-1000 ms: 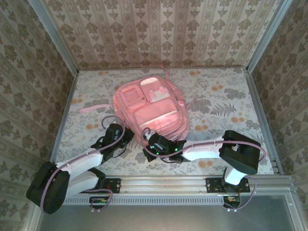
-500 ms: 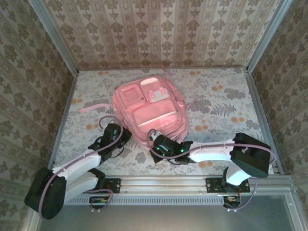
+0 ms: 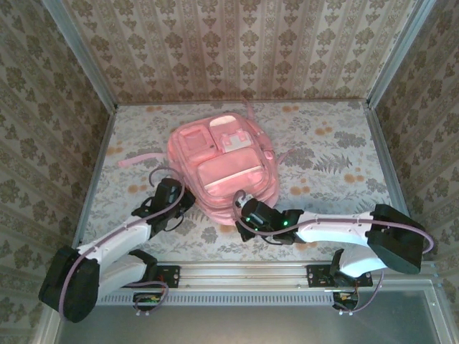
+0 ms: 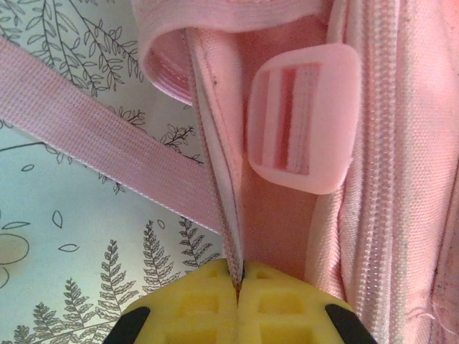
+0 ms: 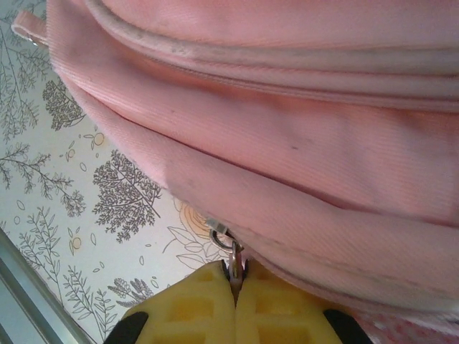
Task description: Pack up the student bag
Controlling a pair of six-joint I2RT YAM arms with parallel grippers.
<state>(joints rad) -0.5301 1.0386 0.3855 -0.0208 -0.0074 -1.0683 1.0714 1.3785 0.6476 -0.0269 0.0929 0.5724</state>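
Next, my left gripper takes the bag's side (image 4: 287,229) next to the zipper to keep the bag steady, because it holds a thin edge of fabric near the buckle.
The student bag (image 3: 222,161), a big pink backpack, lies flat mid-table with its front pockets facing up. My left gripper (image 3: 185,201) is at the bag's near left corner. In the left wrist view it (image 4: 238,274) is shut on a thin pink fabric edge (image 4: 215,179) of the bag, beside a pink plastic buckle (image 4: 305,118). My right gripper (image 3: 244,208) is at the bag's near edge. In the right wrist view it (image 5: 234,272) is shut on a small metal zipper pull (image 5: 224,241) under the bag's bulging side (image 5: 301,165).
A pale pink strap (image 3: 136,160) trails left from the bag across the floral tablecloth (image 3: 337,154); it also crosses the left wrist view (image 4: 93,140). Patterned walls close in three sides. A metal rail (image 3: 244,272) runs along the near edge.
My right gripper has slid to the right along the bag's near edge with the zipper pull, and its elbow swung right. My left gripper shifted slightly away from the rail, still pinching the fabric.
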